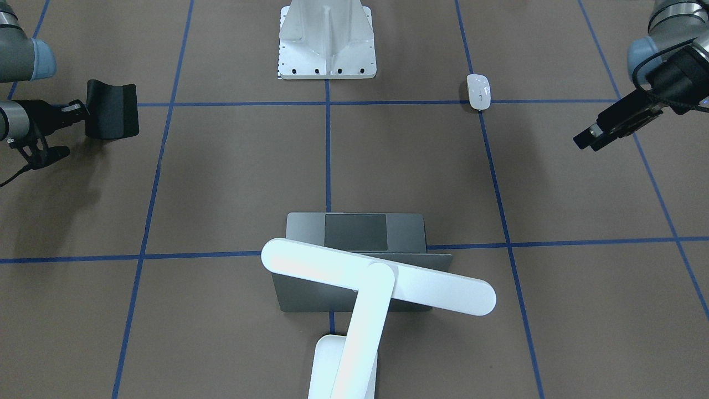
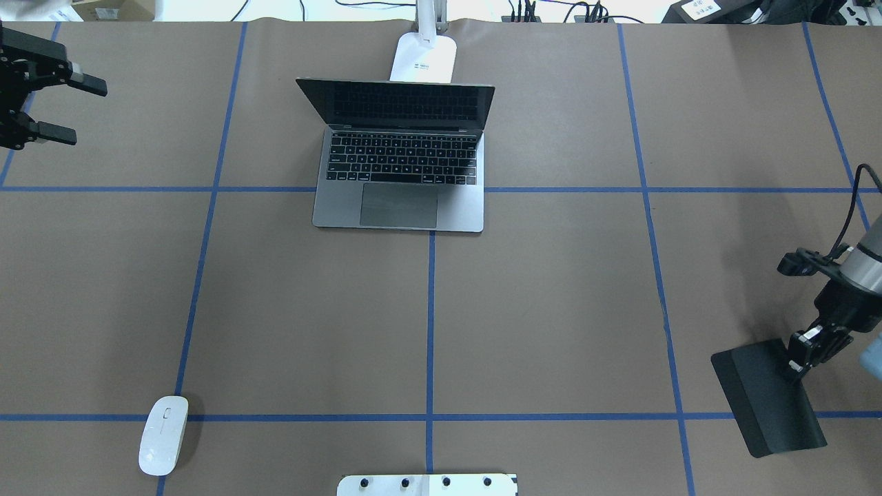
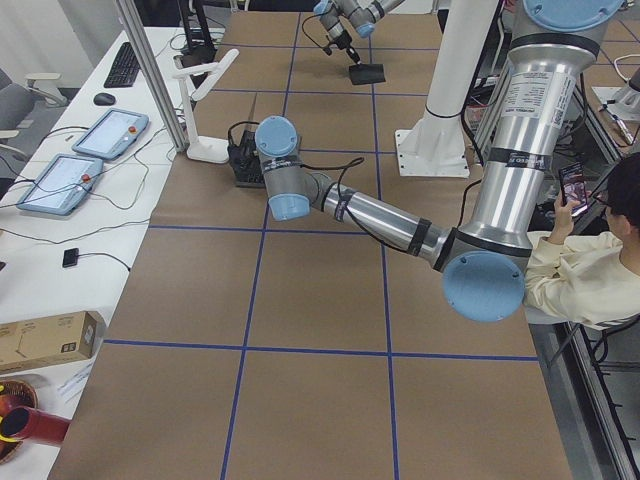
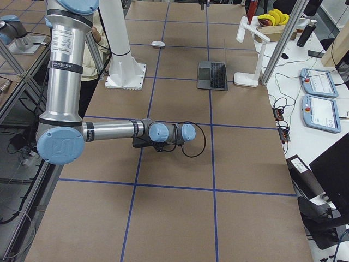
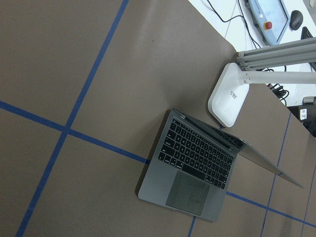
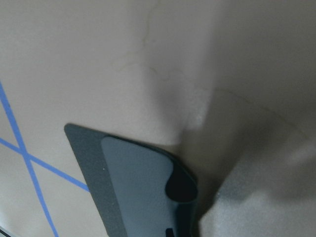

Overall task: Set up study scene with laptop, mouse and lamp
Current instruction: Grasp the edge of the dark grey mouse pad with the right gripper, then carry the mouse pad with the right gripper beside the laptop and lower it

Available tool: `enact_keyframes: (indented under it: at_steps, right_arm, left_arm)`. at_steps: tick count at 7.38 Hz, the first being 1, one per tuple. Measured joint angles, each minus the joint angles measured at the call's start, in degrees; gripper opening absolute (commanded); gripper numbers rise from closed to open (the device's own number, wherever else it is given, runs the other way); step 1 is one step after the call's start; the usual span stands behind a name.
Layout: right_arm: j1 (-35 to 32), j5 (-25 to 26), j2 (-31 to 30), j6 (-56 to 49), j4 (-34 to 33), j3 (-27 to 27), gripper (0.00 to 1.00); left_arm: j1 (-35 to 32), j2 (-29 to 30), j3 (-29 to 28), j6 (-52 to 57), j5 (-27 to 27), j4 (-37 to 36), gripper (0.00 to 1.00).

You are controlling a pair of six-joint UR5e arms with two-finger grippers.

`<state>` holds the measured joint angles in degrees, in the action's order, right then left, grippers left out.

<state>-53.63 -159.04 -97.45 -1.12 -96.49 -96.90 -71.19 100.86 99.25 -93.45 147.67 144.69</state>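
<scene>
My right gripper is going to release the black mouse pad between the grey laptop and the blue tape crossing (image 1: 239,226), beside the laptop.
The grey laptop (image 2: 400,165) stands open at the far middle of the table, and also shows in the left wrist view (image 5: 197,168). The white lamp (image 1: 376,282) stands just behind it, with its bar head over the lid; its base (image 2: 424,58) touches the table's far edge. The white mouse (image 2: 163,434) lies near the front left. My left gripper (image 2: 72,110) is open and empty at the far left, well away from the laptop. My right gripper (image 2: 799,358) is shut on the edge of a black mouse pad (image 2: 768,399), which curls up at that edge (image 1: 113,108).
The white ribbed pedestal (image 1: 327,41) is bolted at the near middle edge. Blue tape lines cross the brown table cover. Cables and tablets lie beyond the far edge, behind the lamp.
</scene>
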Motion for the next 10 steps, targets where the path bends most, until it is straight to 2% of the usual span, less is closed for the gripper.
enact_keyframes:
  at_steps: [3, 5, 8, 10]
  right_arm:
    - [-8.5, 3.5, 4.1, 3.4, -0.3, -2.2, 0.0]
    - [-12.4, 8.2, 7.7, 8.2, -0.4, -4.6, 0.0]
    - [-13.9, 16.8, 14.2, 20.9, -0.5, -7.8, 0.0]
    - [-13.4, 21.9, 21.0, 28.9, -3.3, -8.4, 0.0]
  left_arm:
    - [-1.9, -2.4, -2.6, 8.6, 1.1, -1.1, 1.0]
    - [-4.4, -4.7, -8.1, 20.5, 1.1, -2.1, 1.0]
    - [-8.3, -7.1, -17.9, 39.4, 0.3, -2.6, 1.0]
    - [-9.4, -7.5, -21.8, 48.6, -1.8, -2.9, 1.0]
